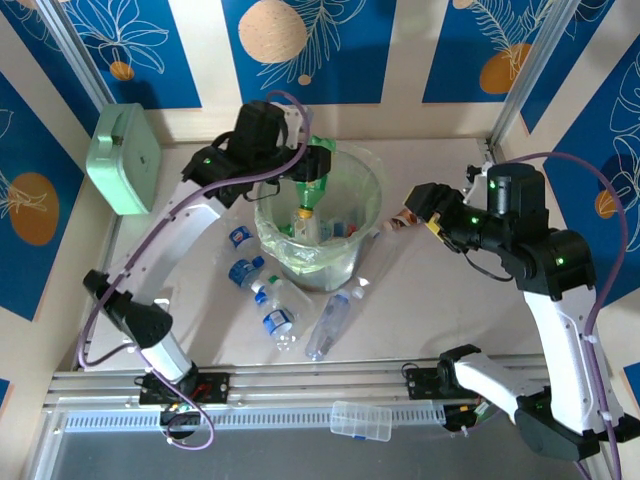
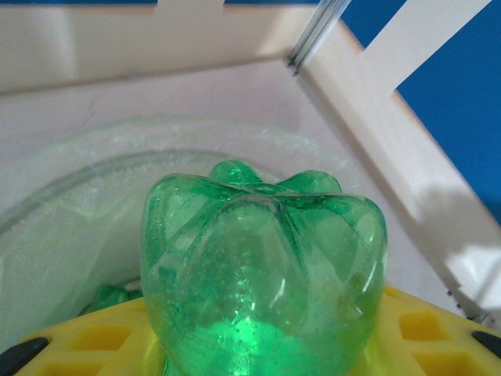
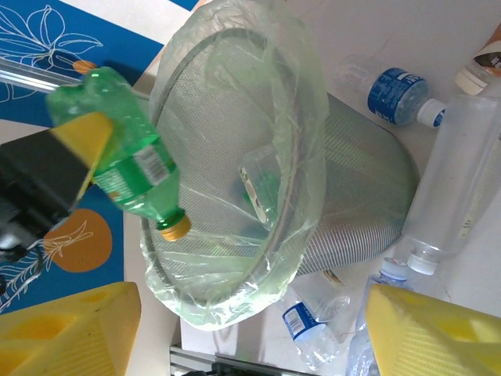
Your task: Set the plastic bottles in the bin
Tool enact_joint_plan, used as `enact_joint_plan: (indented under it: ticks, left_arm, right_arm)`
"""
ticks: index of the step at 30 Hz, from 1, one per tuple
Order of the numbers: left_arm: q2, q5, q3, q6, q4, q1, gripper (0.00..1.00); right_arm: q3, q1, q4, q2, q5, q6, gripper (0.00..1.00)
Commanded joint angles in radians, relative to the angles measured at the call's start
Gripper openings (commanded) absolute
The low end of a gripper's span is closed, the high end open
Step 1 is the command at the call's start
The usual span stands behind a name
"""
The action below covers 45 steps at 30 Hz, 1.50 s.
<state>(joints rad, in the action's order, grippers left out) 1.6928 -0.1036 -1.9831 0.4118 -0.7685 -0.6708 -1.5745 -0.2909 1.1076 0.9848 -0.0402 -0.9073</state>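
Observation:
I should release the green bottle from my left gripper on the pile inside the bag-lined bin [image 1: 332, 225], next to the red piece.
My left gripper [image 1: 318, 166] is shut on a green bottle [image 1: 310, 188] and holds it over the bin [image 1: 368, 190], yellow cap [image 3: 174, 227] pointing down inside the rim. In the left wrist view the bottle's lobed base [image 2: 262, 258] sits between my yellow fingers [image 2: 427, 329]. Other bottles lie inside the bag-lined bin [image 3: 301, 117]. Left and in front of the bin on the table are three blue-labelled bottles [image 1: 240, 238] [image 1: 246, 270] [image 1: 277, 312] and a long clear one [image 1: 330, 322]. My right gripper [image 1: 412, 207] is open to the right of the bin, with nothing held between its fingers [image 3: 70, 329].
A mint-green case [image 1: 125, 158] leans at the back left. A flat clear box [image 1: 360, 420] lies on the front rail. A small brown-labelled container [image 1: 400, 220] lies by the right gripper. Walls and metal posts close off the back and both sides.

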Motion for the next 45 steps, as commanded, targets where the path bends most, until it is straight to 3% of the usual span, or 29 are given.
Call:
enact_joint_plan:
  ticks: [1, 10, 19, 23, 32, 45]
  left_arm:
    - [0.06, 0.047, -0.091, 0.0, -0.089, -0.017, 0.41]
    - [0.194, 0.137, -0.138, -0.008, -0.204, -0.066, 0.42]
    - [0.278, 0.124, -0.133, 0.055, -0.236, -0.067, 0.47]
    - [0.293, 0.119, -0.115, 0.057, -0.232, -0.067, 0.54]
    - [0.286, 0.123, -0.112, 0.056, -0.232, -0.067, 0.82]
    - [0.18, 0.114, -0.117, 0.044, -0.257, -0.065, 0.9]
  right_arm:
    - [0.026, 0.004, 0.001, -0.029, 0.023, 0.021, 0.76]
    - [0.021, 0.017, -0.03, 0.017, 0.0, 0.052, 0.76]
    - [-0.008, 0.031, -0.059, 0.086, -0.021, 0.096, 0.76]
    - [-0.032, 0.03, -0.072, 0.119, -0.028, 0.11, 0.76]
    - [-0.078, 0.007, -0.083, 0.164, -0.017, 0.127, 0.76]
    - [-0.144, -0.013, -0.086, 0.183, -0.011, 0.137, 0.76]
